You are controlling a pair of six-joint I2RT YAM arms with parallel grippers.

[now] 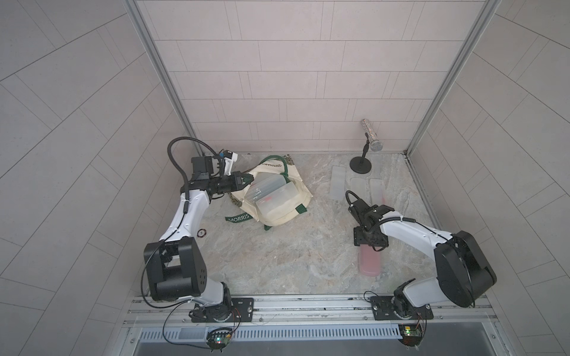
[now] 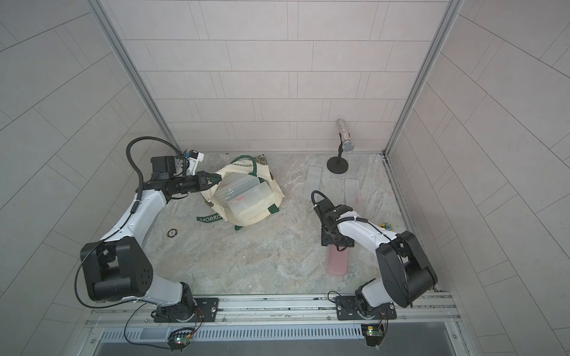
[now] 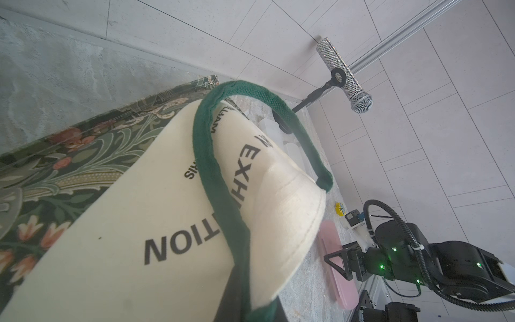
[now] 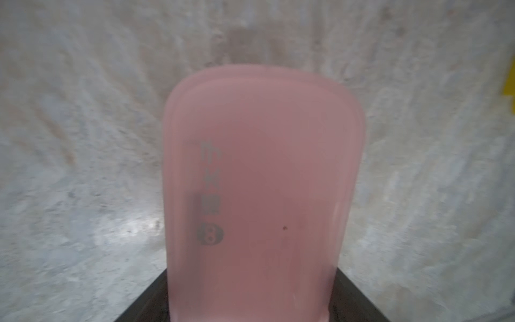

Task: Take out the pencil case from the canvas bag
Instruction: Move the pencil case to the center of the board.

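My right gripper will release the pink pencil case on the bare table (image 1: 383, 255) near the front metal rail.
The cream canvas bag (image 1: 287, 212) (image 2: 256, 215) lies on its side at the back left of the table, its mouth held up. My left gripper (image 1: 248, 180) (image 3: 245, 312) is shut on the bag's rim by a green handle (image 3: 206, 156). Translucent cases (image 1: 271, 194) show inside the mouth. The pink pencil case (image 1: 370, 262) (image 2: 337, 262) (image 4: 262, 181) lies flat on the table at the front right, outside the bag. My right gripper (image 1: 370, 246) (image 4: 250, 306) is shut on its middle, one finger against each long side.
Three translucent cases (image 1: 337, 182) (image 1: 359, 188) (image 1: 377, 188) lie at the back right. Behind them stands a glittery microphone (image 1: 370, 138) on a black stand. A small round disc (image 1: 201, 233) lies by the left arm and a yellow piece (image 2: 387, 227) by the right arm.
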